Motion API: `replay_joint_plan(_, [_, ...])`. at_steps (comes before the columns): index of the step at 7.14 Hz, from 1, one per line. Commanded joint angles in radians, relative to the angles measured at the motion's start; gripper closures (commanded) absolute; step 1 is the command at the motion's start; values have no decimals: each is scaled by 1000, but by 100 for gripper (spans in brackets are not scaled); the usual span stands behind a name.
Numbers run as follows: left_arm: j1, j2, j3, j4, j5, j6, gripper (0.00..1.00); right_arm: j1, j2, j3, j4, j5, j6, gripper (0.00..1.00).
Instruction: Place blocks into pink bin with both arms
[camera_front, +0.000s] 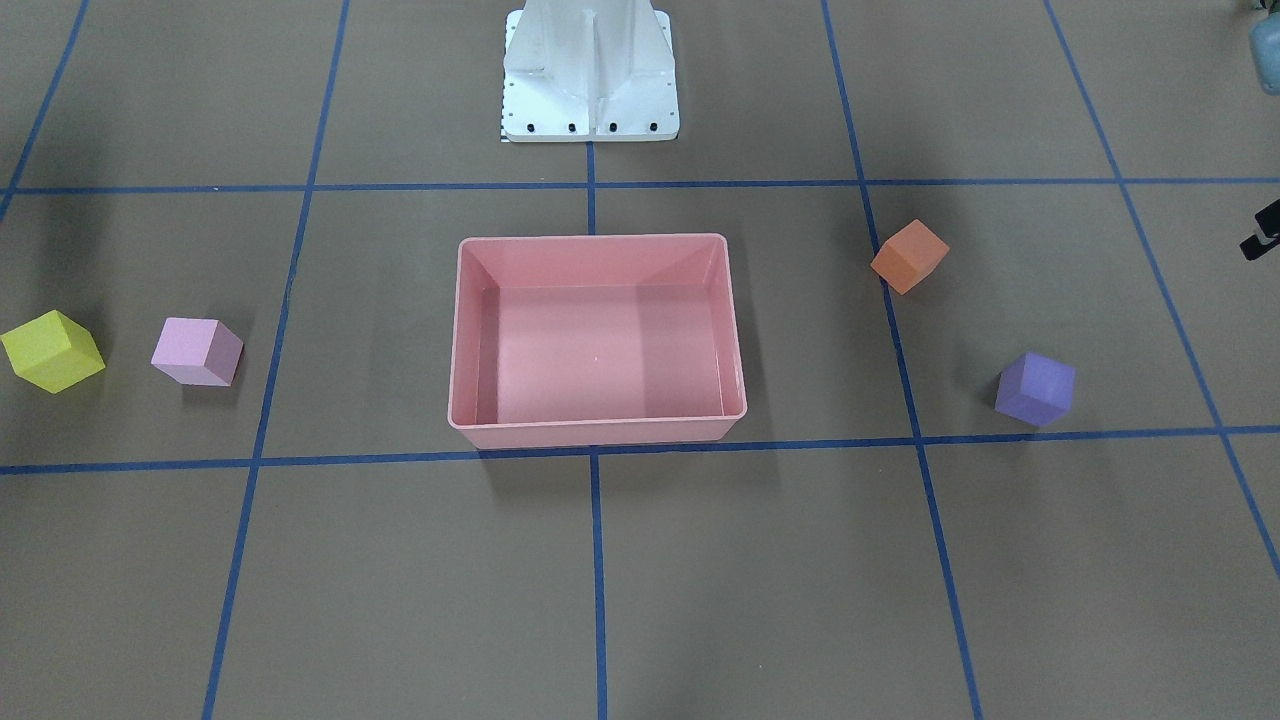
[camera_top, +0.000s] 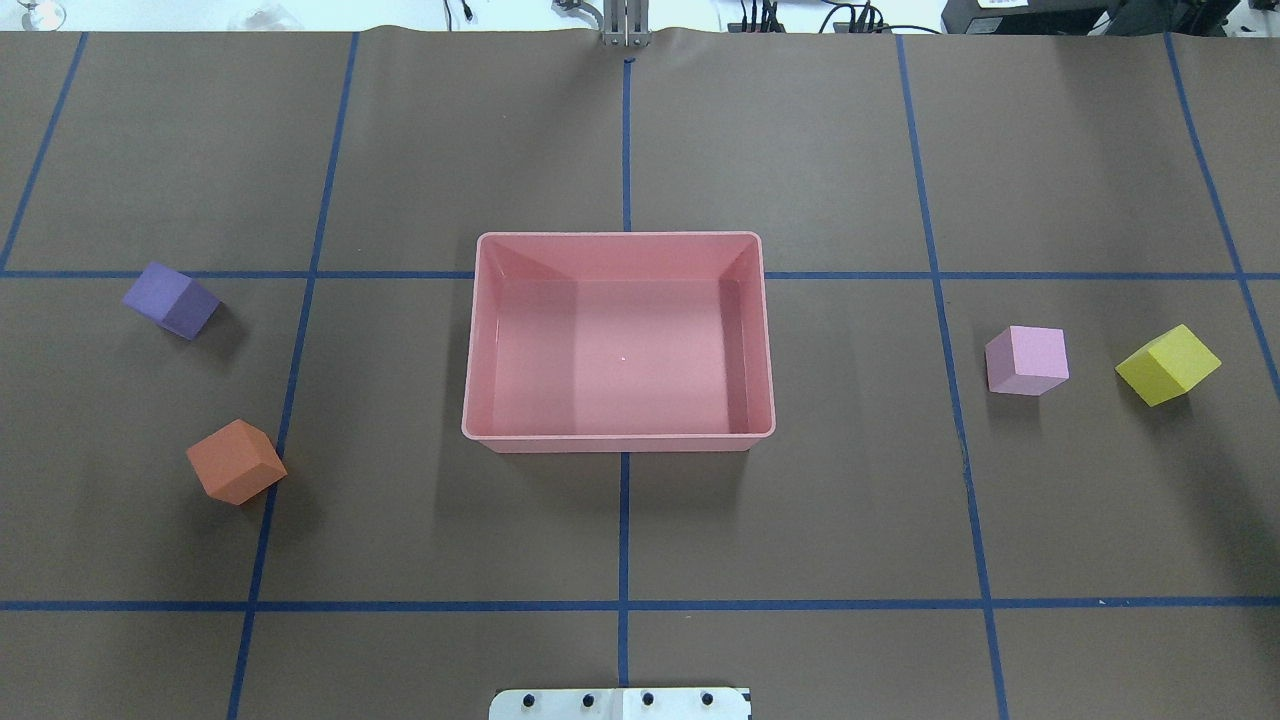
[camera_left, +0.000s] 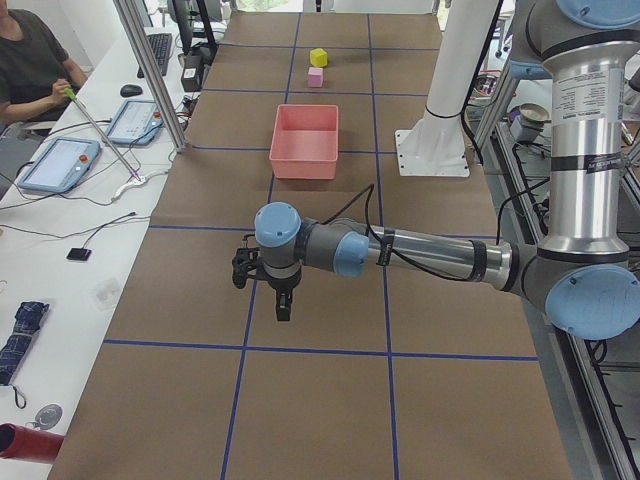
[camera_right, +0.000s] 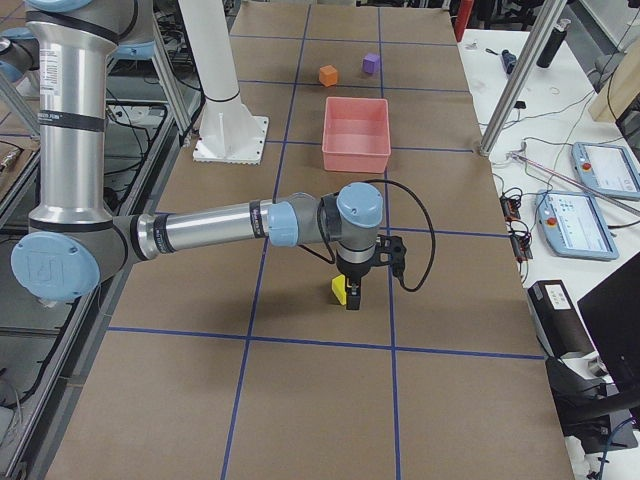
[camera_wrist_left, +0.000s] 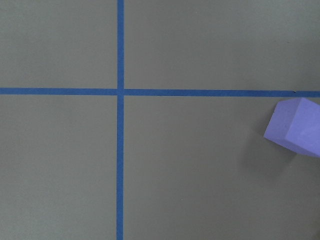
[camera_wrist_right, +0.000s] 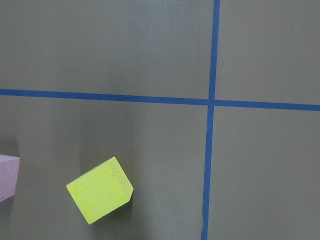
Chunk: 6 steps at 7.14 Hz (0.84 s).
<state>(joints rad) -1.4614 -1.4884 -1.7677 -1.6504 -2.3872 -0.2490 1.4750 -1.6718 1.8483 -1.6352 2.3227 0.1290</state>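
The robot's right gripper will next move to the yellow block beside the light pink block and close on the yellow block's opposite sides (camera_front: 46, 337) (camera_wrist_right: 99, 192).
The pink bin (camera_top: 620, 443) stands empty at the table's middle, also in the front view (camera_front: 600, 432). The purple block (camera_top: 170, 299) and orange block (camera_top: 236, 461) lie left of it. The light pink block (camera_top: 1026, 360) and yellow block (camera_top: 1167, 364) lie right of it. My left gripper (camera_left: 283, 305) hangs over the table beyond the purple block (camera_wrist_left: 296, 127); I cannot tell if it is open. My right gripper (camera_right: 352, 295) hangs just beside the yellow block (camera_right: 340, 290), which also shows in the right wrist view (camera_wrist_right: 100, 196); I cannot tell its state.
The white base pedestal (camera_top: 620, 703) stands at the near table edge. Blue tape lines grid the brown table. A side bench with tablets (camera_left: 60, 165) and a seated operator (camera_left: 30, 60) runs along the far side.
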Motion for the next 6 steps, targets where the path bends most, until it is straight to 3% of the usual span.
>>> replay_joint_plan(1, [-13, 13, -1, -11, -1, 2, 0, -1, -11, -6, 0, 6, 0, 0])
replay_joint_plan(4, [-8, 11, 4, -15, -3, -6, 0, -1, -19, -21, 1, 62, 9, 0])
replay_joint_plan(6, [-4, 8, 1, -34, -1, 7, 0, -36, -16, -62, 134, 73, 11, 0])
